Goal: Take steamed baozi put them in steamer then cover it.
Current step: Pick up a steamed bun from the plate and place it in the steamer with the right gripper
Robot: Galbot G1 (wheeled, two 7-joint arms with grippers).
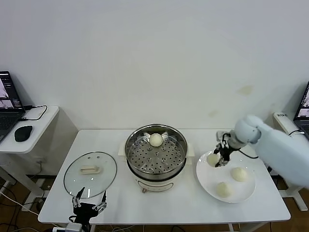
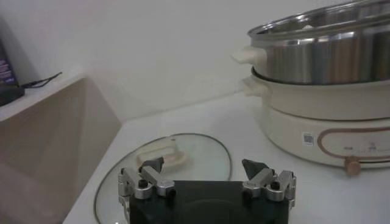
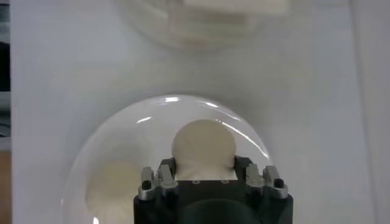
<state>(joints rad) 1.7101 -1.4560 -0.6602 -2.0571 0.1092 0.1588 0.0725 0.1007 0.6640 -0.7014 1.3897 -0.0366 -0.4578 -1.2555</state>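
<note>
My right gripper is holding the baozi, lifting it off the white plate, and will let go of it on the steamer's tray (image 1: 138,155), by the side of the steamer nearest the glass lid.
The steamer (image 1: 179,166) stands mid-table with one baozi (image 1: 155,139) on its perforated tray. A white plate (image 1: 246,191) to its right holds three more baozi. My right gripper (image 1: 219,157) is down at the plate's left side. Its jaws press the sides of the left baozi (image 1: 213,159), which fills the gap between them in the right wrist view (image 3: 203,143). The other two baozi (image 1: 239,174) (image 1: 222,189) lie free on the plate. The glass lid (image 1: 104,166) lies flat to the steamer's left. My left gripper (image 1: 89,201) waits open and empty at the front edge, just in front of the lid (image 2: 201,155).
A side table with a laptop and a mouse (image 1: 23,132) stands at the far left. Another laptop edge (image 1: 304,108) shows at the far right. The steamer's steel wall (image 2: 329,61) rises to the right of the left gripper (image 2: 207,170).
</note>
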